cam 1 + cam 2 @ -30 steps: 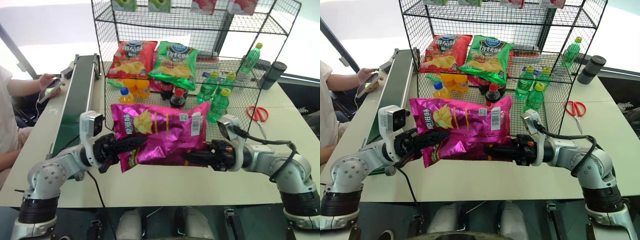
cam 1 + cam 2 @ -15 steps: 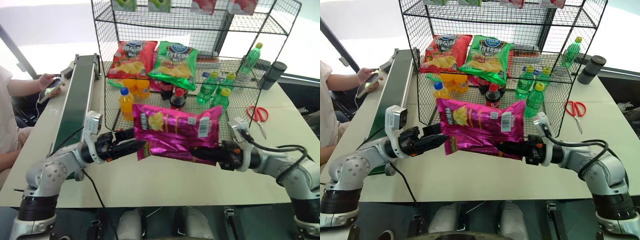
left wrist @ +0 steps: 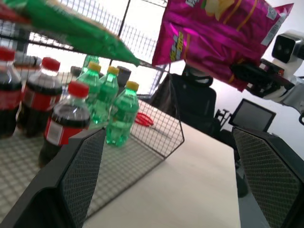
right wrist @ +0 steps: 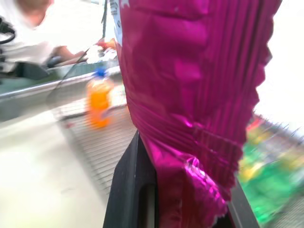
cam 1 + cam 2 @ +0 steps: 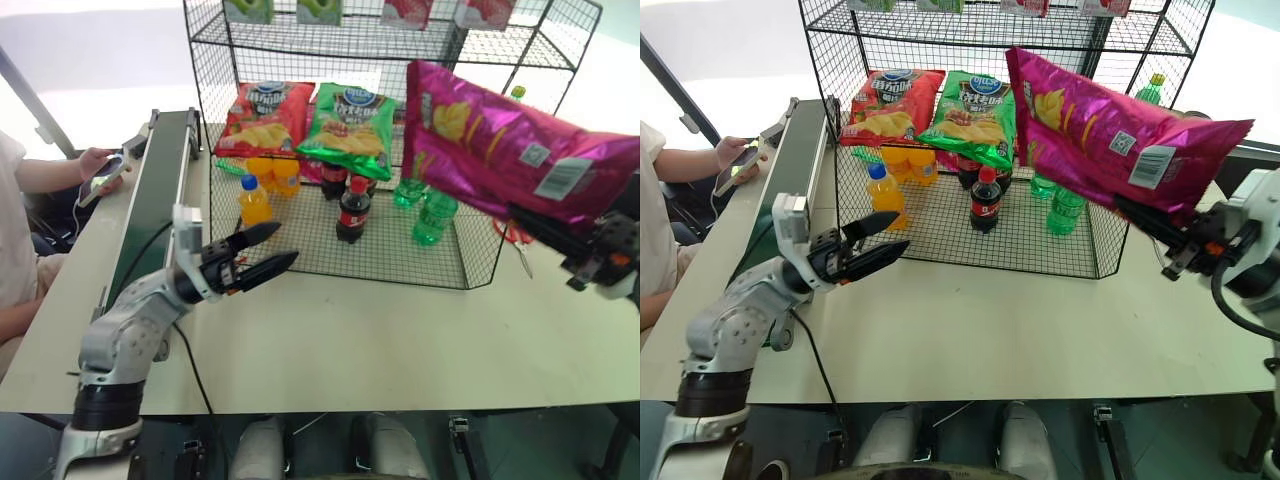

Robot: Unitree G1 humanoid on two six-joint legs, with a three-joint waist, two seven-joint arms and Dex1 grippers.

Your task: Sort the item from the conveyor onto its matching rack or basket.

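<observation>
Next, I let go of the magenta-pink chip bag with my right gripper on the rack's middle level (image 5: 460, 118) beside the green chip bag.
The item, a shiny magenta-pink chip bag (image 5: 495, 150), hangs tilted in the air at the right, level with the middle tier of the black wire rack (image 5: 330, 42). My right gripper (image 5: 520, 215) is shut on the bag's lower edge, and the crinkled seam sits between its fingers (image 4: 135, 190). My left gripper (image 5: 285, 243) is open and holds nothing; it hovers over the table in front of the rack's bottom tier, apart from the bag. The dark green conveyor (image 5: 150, 210) runs along the left side with nothing on its belt.
A red chip bag (image 5: 265, 115) and a green chip bag (image 5: 350, 120) lie on the rack's middle tier. Orange bottles (image 5: 255, 200), cola bottles (image 5: 350, 210) and green bottles (image 5: 430, 215) stand on the bottom tier. A person's hand (image 5: 100, 165) with a phone rests left of the conveyor.
My left gripper has let go of the bag and opened. The right gripper has swung the bag up and to the right, from low over the table to the height of the rack's middle tier.
</observation>
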